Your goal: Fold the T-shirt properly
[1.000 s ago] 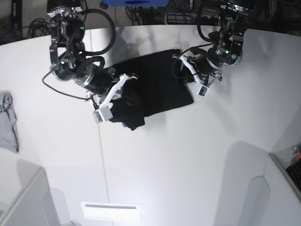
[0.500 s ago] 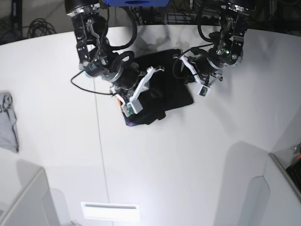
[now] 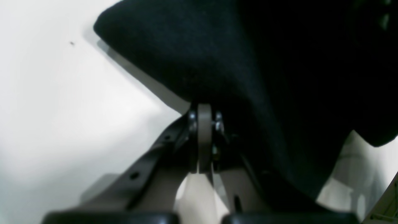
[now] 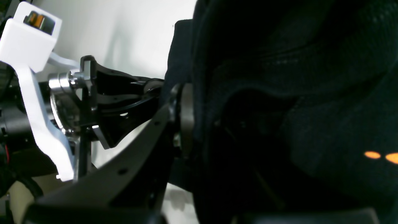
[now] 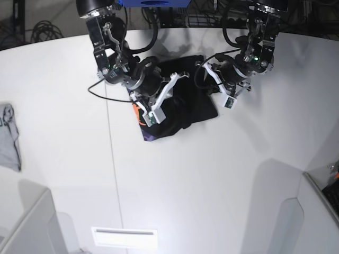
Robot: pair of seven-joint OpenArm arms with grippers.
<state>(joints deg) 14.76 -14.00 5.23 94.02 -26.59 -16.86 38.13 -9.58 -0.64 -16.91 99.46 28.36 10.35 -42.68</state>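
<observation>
Next, I let go of the lifted fold with my right gripper on the T-shirt's black edge (image 5: 204, 84) (image 4: 177, 76), once my left gripper has moved away from the T-shirt.
The black T-shirt (image 5: 197, 105) lies bunched at the back middle of the white table (image 5: 222, 180), with its left part doubled over toward the right. A purple and orange strip of print (image 5: 150, 136) shows at the fold's near edge. My right gripper (image 5: 170, 108) is shut on the lifted fold. Up close, black cloth (image 4: 279, 93) with orange dots wraps over the right gripper (image 4: 199, 102) and hides one finger. My left gripper (image 5: 208, 88) is shut at the shirt's right edge. Its closed fingertips (image 3: 203, 112) meet the raised hem of the shirt (image 3: 248, 62).
A small grey garment (image 5: 7, 138) lies at the table's far left edge. The left arm's white camera mount (image 4: 28, 46) sits close beside my right gripper. A thin seam (image 5: 114, 174) runs down the table. A grey partition (image 5: 318, 211) stands at the near right.
My right arm has swung rightward with the shirt's left side, laying it over the rest. The printed underside now shows. The left arm has stayed put.
</observation>
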